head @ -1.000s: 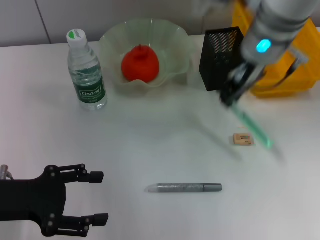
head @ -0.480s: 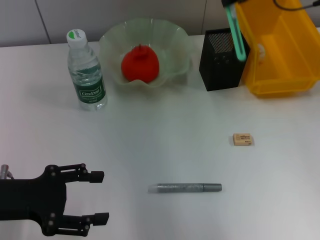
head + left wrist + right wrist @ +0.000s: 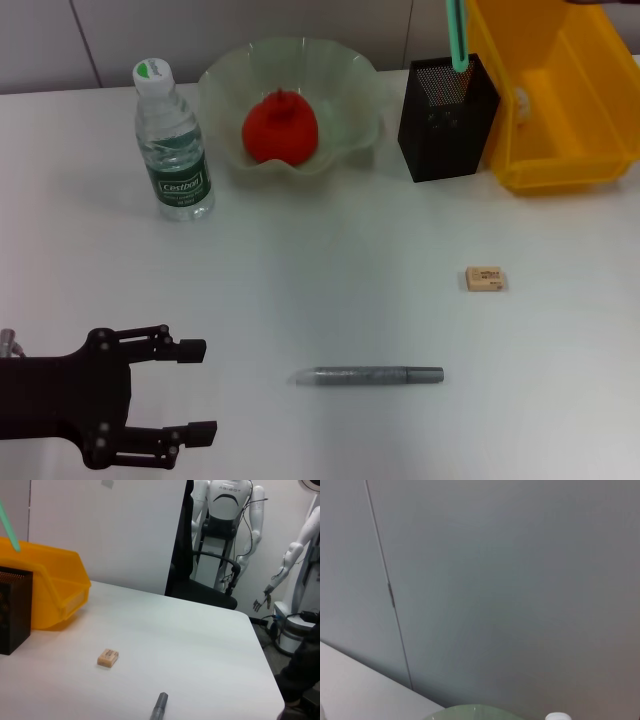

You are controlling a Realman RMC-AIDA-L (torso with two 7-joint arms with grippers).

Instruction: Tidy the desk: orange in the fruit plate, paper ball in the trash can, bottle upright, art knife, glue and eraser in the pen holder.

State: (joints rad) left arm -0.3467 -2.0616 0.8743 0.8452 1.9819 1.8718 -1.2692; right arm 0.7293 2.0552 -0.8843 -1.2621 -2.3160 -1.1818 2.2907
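Next, my right gripper releases the green glue stick inside the black pen holder (image 3: 428, 80), against the holder's side nearest the fruit plate.
A thin green glue stick (image 3: 458, 35) is held nearly upright with its lower end still above the black mesh pen holder (image 3: 445, 120); its top runs out of the head view. The left wrist view also shows the green glue stick (image 3: 9, 530) above the holder (image 3: 11, 611). My right gripper is out of view. The orange (image 3: 280, 128) lies in the green glass fruit plate (image 3: 352, 82). The bottle (image 3: 172, 140) stands upright. The eraser (image 3: 485, 279) and a grey pen-shaped art knife (image 3: 368, 376) lie on the table. My left gripper (image 3: 160, 395) rests open at the near left.
The yellow trash can (image 3: 560, 110) stands right of the pen holder; a small white lump (image 3: 520, 98) shows inside it. The left wrist view shows the eraser (image 3: 107, 657), the art knife's end (image 3: 160, 706) and the table's far edge. The right wrist view faces the wall.
The right arm has risen out of the head view. The green glue stick went from tilted above the table, to over the bin's edge, to upright above the pen holder.
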